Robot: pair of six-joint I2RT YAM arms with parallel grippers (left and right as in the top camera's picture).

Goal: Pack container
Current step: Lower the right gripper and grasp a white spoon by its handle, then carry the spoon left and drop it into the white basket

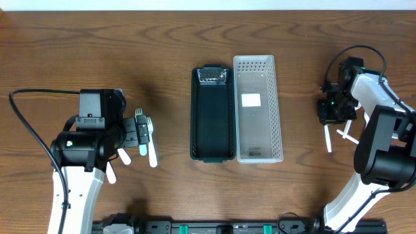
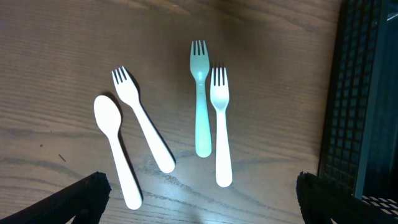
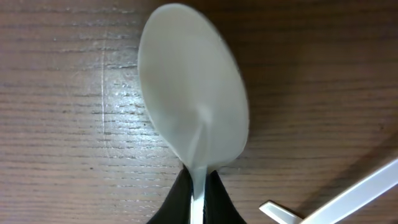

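The white spoon, held just above the wood now, will be set down by my right gripper so that it lies across the white label (image 1: 250,102) in the white perforated basket.
A black container (image 1: 211,114) and a white perforated basket (image 1: 258,107) stand side by side at the table's middle. My left gripper (image 1: 133,133) is open and empty, hovering over loose cutlery. The left wrist view shows a white spoon (image 2: 115,149), a white fork (image 2: 142,118), a teal fork (image 2: 200,99) and a second white fork (image 2: 220,124) lying between the open fingers (image 2: 199,205). My right gripper (image 1: 335,110) is at the far right, shut on the handle of a white spoon (image 3: 194,106) just above the wood, with the fingers (image 3: 198,193) pinching the neck.
Another white utensil (image 3: 348,199) lies on the table beside the held spoon, also seen in the overhead view (image 1: 346,136). The black container's wall (image 2: 360,93) is at the right of the left wrist view. A black cable (image 1: 26,123) loops at the left.
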